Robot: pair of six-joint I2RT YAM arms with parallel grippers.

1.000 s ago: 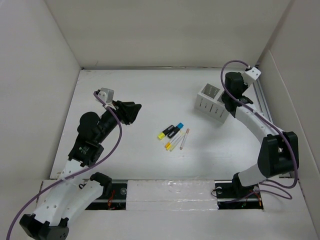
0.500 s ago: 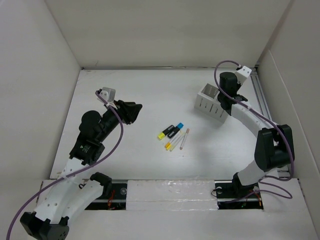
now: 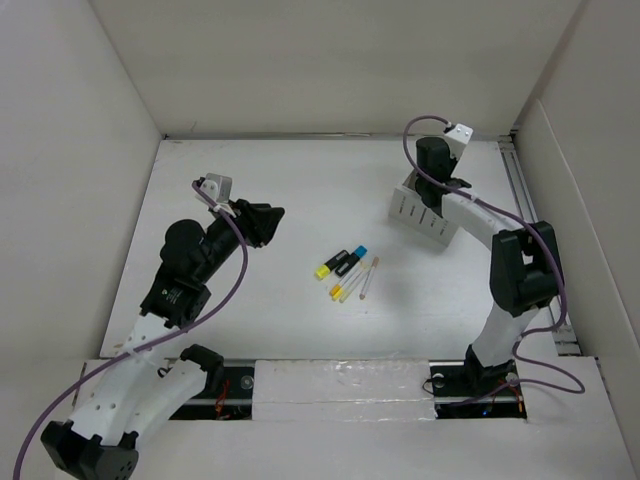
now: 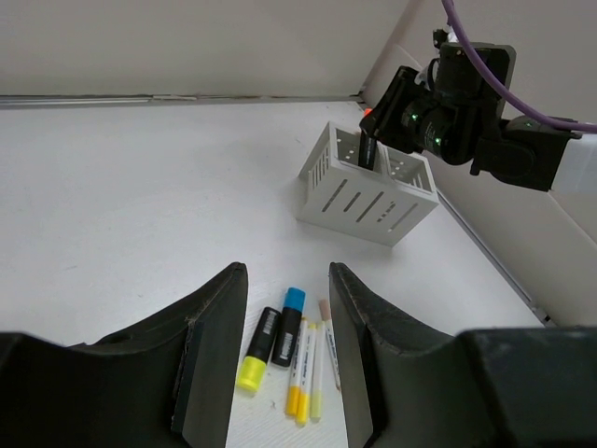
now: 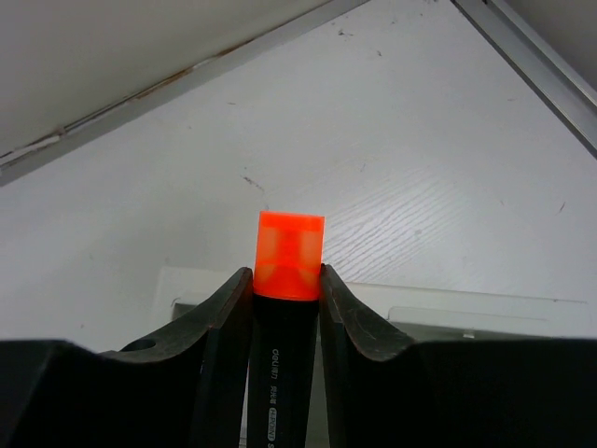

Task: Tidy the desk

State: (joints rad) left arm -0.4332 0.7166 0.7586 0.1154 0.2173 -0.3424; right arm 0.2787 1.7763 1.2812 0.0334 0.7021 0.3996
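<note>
The black highlighter will stay in my right gripper until I get to release it upright in the white organizer box's compartment farther from the metal rail (image 3: pixel 432 187) (image 5: pixel 283 381).
My right gripper (image 5: pixel 285 280) is shut on a black highlighter with an orange cap (image 5: pixel 289 257) and holds it over the white slotted organizer box (image 3: pixel 425 208) at the back right of the desk (image 3: pixel 300 190). In the left wrist view the highlighter (image 4: pixel 367 149) stands in the box's (image 4: pixel 368 187) top opening. My left gripper (image 4: pixel 284 280) is open and empty above the desk's left half. A yellow-capped highlighter (image 3: pixel 330 266), a blue-capped highlighter (image 3: pixel 351 257) and four thin pens (image 3: pixel 356 283) lie together mid-desk.
White panels wall the desk on the left, back and right. A metal rail (image 3: pixel 527 215) runs along the right edge, right of the organizer box. The right arm (image 3: pixel 490 235) arches from the front right to the box.
My right gripper has swung left from beside the rail to over the organizer box with the orange-capped highlighter. The left arm has barely moved.
</note>
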